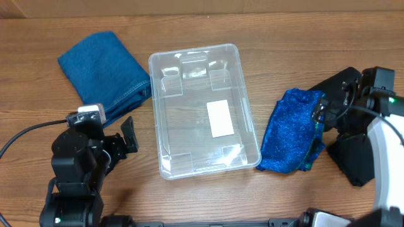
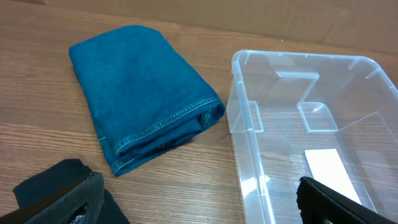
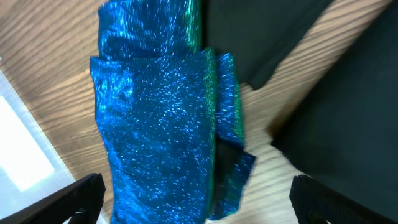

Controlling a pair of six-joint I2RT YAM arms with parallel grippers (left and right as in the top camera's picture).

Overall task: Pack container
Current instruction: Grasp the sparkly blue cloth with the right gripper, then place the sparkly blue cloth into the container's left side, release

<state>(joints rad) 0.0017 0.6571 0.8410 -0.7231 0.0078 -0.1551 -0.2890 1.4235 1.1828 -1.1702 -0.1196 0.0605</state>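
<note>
Next, I close my right gripper on the middle of the sparkly blue cloth's green-striped edge (image 1: 314, 138) (image 3: 209, 140), on the side away from the clear container.
The clear container (image 1: 165, 113) stands empty mid-table, with a white label (image 1: 219, 118) on its bottom. It also shows in the left wrist view (image 2: 249, 118). A folded blue denim cloth (image 1: 104, 68) lies to its upper left, also seen in the left wrist view (image 2: 140, 93). A sparkly blue cloth (image 1: 291, 131) lies right of the container and takes up part of the right wrist view (image 3: 155, 124). My left gripper (image 1: 120, 148) is open and empty beside the container's left wall (image 2: 199, 208). My right gripper (image 1: 320, 120) is open over the sparkly cloth's right edge, a finger on each side (image 3: 208, 202).
The wooden table (image 1: 284, 50) carries these things. A black cable (image 1: 25, 135) runs off to the left from the left arm. Black cloth lies just right of the sparkly cloth.
</note>
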